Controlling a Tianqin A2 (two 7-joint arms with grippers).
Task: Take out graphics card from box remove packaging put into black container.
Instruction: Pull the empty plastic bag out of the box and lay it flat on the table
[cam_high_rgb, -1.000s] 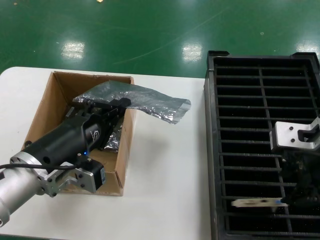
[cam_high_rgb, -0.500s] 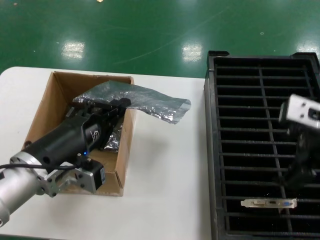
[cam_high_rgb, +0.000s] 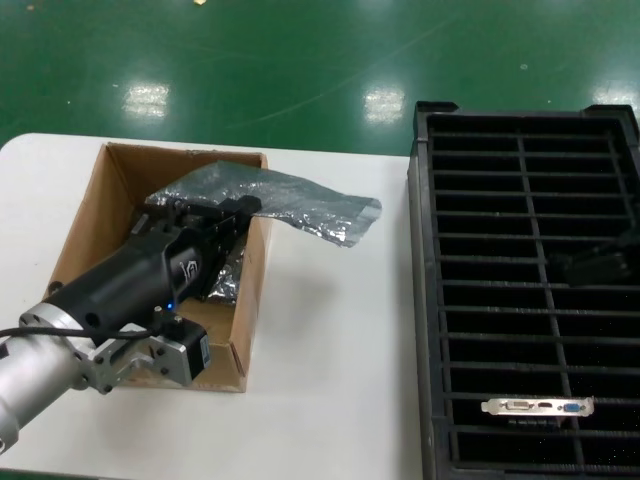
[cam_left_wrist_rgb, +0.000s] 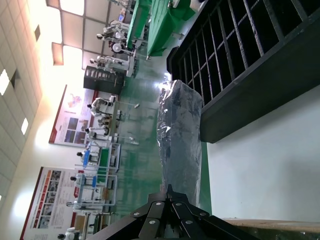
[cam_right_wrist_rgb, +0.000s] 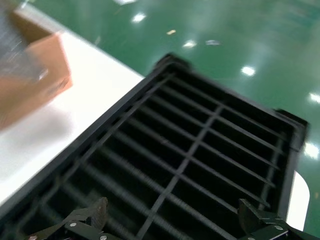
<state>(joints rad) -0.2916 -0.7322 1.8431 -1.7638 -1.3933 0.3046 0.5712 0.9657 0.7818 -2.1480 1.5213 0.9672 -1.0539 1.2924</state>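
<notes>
Next, my left gripper releases the silver packaging on the bare table (cam_high_rgb: 341, 321) between the brown box and the black container.
The graphics card (cam_high_rgb: 537, 407) stands in a near slot of the black container (cam_high_rgb: 425, 300), showing its silver bracket with a blue port. My right gripper (cam_right_wrist_rgb: 175, 220) hovers open above the container's slots (cam_right_wrist_rgb: 190, 150), holding nothing; in the head view it is only a dark blur (cam_high_rgb: 592, 265) at the right edge. My left gripper (cam_high_rgb: 215, 215) is over the brown box (cam_high_rgb: 90, 215), shut on one end of the crinkled silver packaging (cam_high_rgb: 300, 205), which hangs out over the box's right wall. In the left wrist view the packaging (cam_left_wrist_rgb: 180, 135) stretches away from the shut gripper (cam_left_wrist_rgb: 169, 191).
The box and container stand on a white table (cam_high_rgb: 330, 330), with a strip of bare table between them. More shiny film (cam_high_rgb: 226, 276) lies inside the box under my left gripper. Green floor lies beyond the table's far edge.
My right gripper let go of the graphics card in the near slot, rose and pulled away toward the right edge. The card stays standing in the slot. The left arm and packaging have not moved.
</notes>
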